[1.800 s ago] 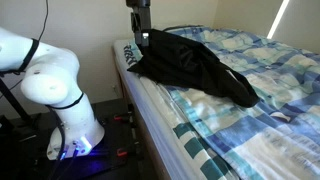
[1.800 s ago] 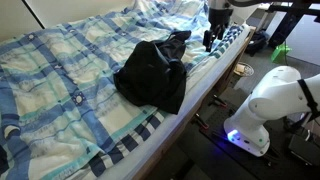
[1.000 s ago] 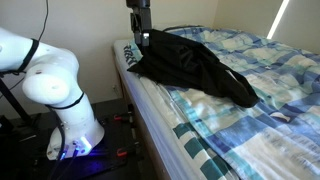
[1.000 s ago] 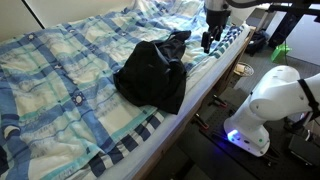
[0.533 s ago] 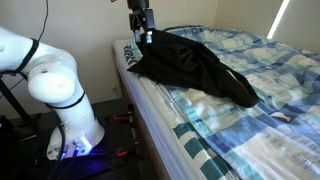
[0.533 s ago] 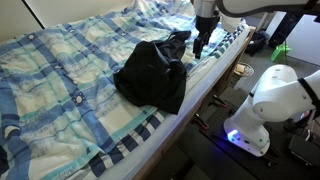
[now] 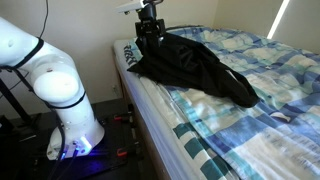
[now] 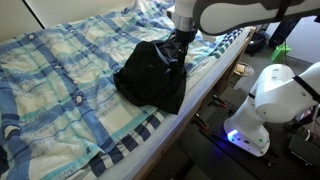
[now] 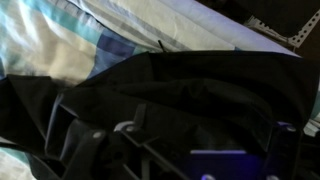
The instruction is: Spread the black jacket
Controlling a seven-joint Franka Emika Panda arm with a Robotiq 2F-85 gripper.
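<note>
I need to next grab the black jacket by its bunched end point(image 7: 151, 51) nearest the corner of the bed, close to the edge of the mattress.
The black jacket point(image 7: 195, 65) lies bunched in a heap near the edge of the bed, and shows in both exterior views point(image 8: 150, 75). My gripper point(image 7: 150, 38) hangs straight down over the end of the jacket nearest the bed's corner, close above or touching the fabric point(image 8: 180, 52). In the wrist view the dark jacket point(image 9: 200, 85) fills most of the picture. The gripper point(image 9: 200, 150) sits low over it with its fingers point(image 9: 285, 150) standing wide apart and nothing between them.
The bed carries a blue, white and green plaid blanket point(image 8: 70, 60), rumpled at the far side. The mattress edge point(image 7: 150, 100) drops to the floor beside the robot base point(image 7: 70, 120). The blanket shows at the wrist view's top left point(image 9: 60, 40).
The gripper has moved from beside the bed's edge inward over the jacket's end and come lower. The jacket itself has not visibly moved.
</note>
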